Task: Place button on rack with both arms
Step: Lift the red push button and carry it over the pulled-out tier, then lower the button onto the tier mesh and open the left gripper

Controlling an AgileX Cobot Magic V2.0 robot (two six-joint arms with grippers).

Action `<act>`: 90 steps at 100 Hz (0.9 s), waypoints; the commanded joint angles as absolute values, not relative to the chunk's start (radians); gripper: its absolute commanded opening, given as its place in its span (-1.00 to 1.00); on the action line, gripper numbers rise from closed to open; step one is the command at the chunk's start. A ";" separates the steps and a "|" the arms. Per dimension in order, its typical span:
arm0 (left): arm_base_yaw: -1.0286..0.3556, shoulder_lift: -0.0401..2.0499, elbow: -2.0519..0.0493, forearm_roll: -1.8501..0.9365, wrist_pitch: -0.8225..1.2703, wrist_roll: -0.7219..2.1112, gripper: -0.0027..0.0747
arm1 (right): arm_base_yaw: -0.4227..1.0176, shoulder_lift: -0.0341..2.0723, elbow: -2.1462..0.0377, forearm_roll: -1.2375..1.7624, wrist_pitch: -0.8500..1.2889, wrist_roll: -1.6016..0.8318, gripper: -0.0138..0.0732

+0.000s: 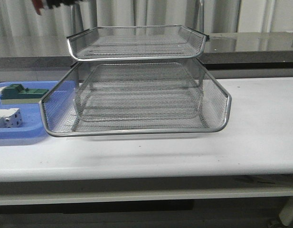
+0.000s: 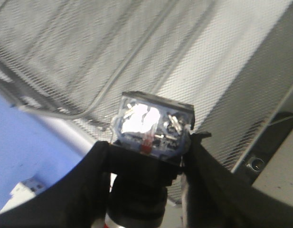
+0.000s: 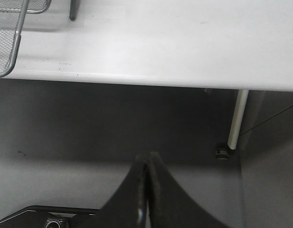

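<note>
My left gripper has the button. It will let go of it in the middle of the rack's lower mesh tray (image 1: 138,102).
My left gripper (image 2: 151,142) is shut on the button (image 2: 152,124). Its clear body with shiny contacts sticks out past the fingertips, and the black collar sits between the fingers (image 2: 84,190). The left wrist view shows the button held above the silver mesh of the rack (image 2: 89,57). In the front view the rack (image 1: 137,97) stands mid-table, with its lower tray pulled forward. The left gripper (image 1: 56,4) shows only at the top left edge, above the rack's top tier, with a bit of red (image 1: 37,6) beside it. My right gripper (image 3: 148,156) is shut and empty, higher than the table's front edge.
A flat blue tray (image 1: 23,135) lies left of the rack, holding a green block (image 1: 20,92) and white blocks (image 1: 7,118). The right wrist view shows the table edge (image 3: 151,78), a table leg (image 3: 236,118) and a rack corner (image 3: 8,42).
</note>
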State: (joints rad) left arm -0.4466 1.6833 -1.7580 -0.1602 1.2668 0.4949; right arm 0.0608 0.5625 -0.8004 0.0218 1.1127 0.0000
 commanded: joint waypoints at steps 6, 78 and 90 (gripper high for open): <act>-0.542 1.687 -1.777 -0.180 1.226 0.481 -0.98 | 0.056 0.566 -0.832 0.009 1.063 0.000 -0.84; -0.645 1.930 -1.777 -0.157 1.127 0.505 -0.98 | 0.056 0.566 -0.832 0.009 1.063 0.000 -0.84; -0.645 1.936 -1.777 -0.157 1.127 0.505 -0.98 | 0.056 0.566 -0.832 0.009 1.063 0.000 -0.84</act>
